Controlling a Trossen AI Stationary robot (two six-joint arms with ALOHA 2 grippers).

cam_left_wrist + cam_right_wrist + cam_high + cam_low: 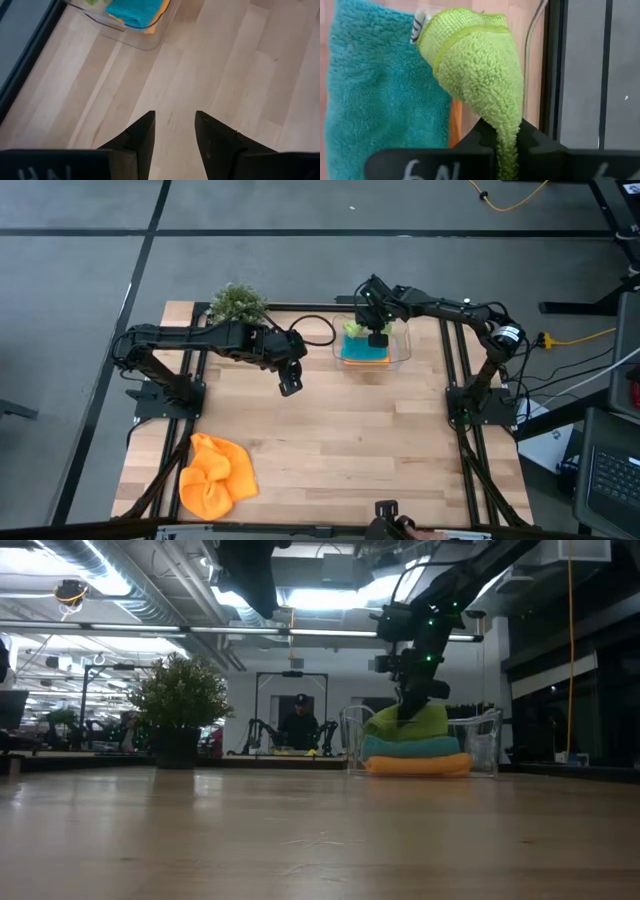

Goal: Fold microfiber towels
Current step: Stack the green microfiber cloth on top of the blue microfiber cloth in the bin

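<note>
The lime green towel (441, 74) is bunched up at the far side of the teal towel, so the robot's right gripper needs to pull the part it holds toward the near side of the bin to flatten it.
A clear plastic tub (402, 352) stands at the table's far side. It holds a stack of towels: orange (418, 766) at the bottom, teal blue (410, 746) on it, lime green (405, 722) on top. My right gripper (378, 335) is above the tub, shut on the lime green towel (475, 65). A second orange towel (215, 475) lies crumpled on the table near the near left corner. My left gripper (290, 385) hangs open and empty over the bare table, left of the tub. My right gripper (507, 131) pinches a bunched-up part of the lime green towel (504, 117) between its two fingers, from above, pointing down. The cloth narrows into the jaws and spreads out beyond them. The rest of the towel lies on the teal towel (370, 90) in the tub.
A small potted plant (238, 302) stands at the far edge, left of the tub. The tub's corner (125, 35) shows ahead of my left gripper (174, 125). Black frame rails (455, 360) run along the table's sides. Bare wood (350, 440) lies between the tub and the crumpled orange towel.
</note>
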